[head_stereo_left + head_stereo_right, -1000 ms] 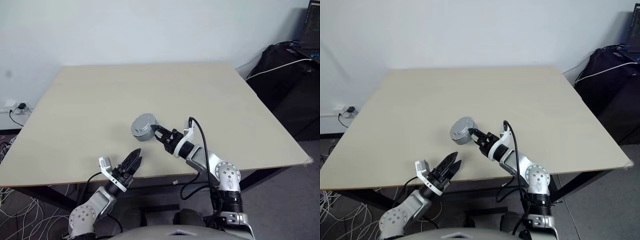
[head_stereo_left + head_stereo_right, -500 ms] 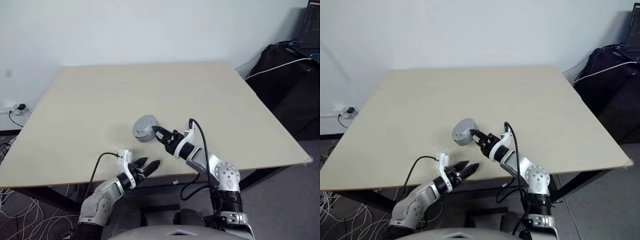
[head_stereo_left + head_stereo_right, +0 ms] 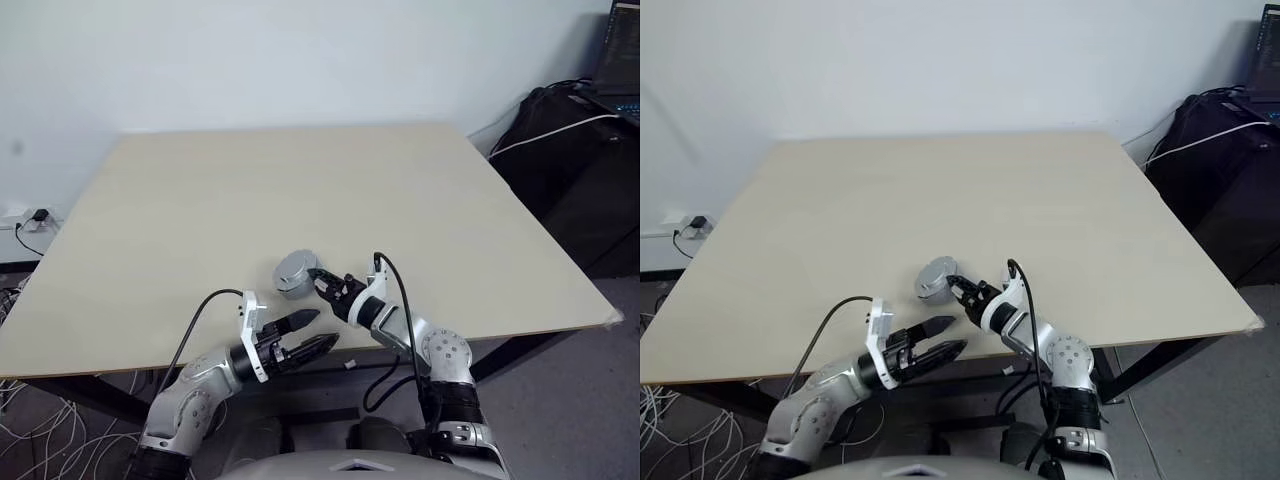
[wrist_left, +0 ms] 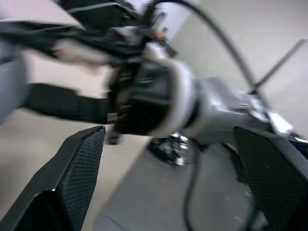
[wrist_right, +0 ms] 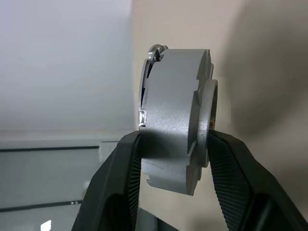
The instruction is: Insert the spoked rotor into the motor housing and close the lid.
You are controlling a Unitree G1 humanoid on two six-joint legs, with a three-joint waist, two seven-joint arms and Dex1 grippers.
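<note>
The silver-grey round part is edge-on; I'll lay it flat, then grip its curved side [image 5: 174, 94] from above with my right gripper.
My right gripper [image 3: 318, 280] is shut on the lid [image 3: 294, 272], a thick silver-grey round part with a raised hub, held roughly flat close over the table near its front edge. In the right wrist view both fingers [image 5: 120, 183] clamp the lid [image 5: 178, 110] across its flat faces. A thin silver rim shows at its far face. My left gripper [image 3: 316, 333] stands open and empty at the table's front edge, pointing right toward the right wrist [image 4: 159, 96]. The spoked rotor and the motor housing are hidden.
The pale wooden table [image 3: 300, 180] stretches away behind the grippers. A black bag with a white cable [image 3: 565, 150] sits off the table's right side. Cables and a wall socket [image 3: 25, 215] lie at the left.
My left gripper has risen at the table's front edge, rolled over and swung right toward the right gripper. The right gripper has sunk with the lid toward the table.
</note>
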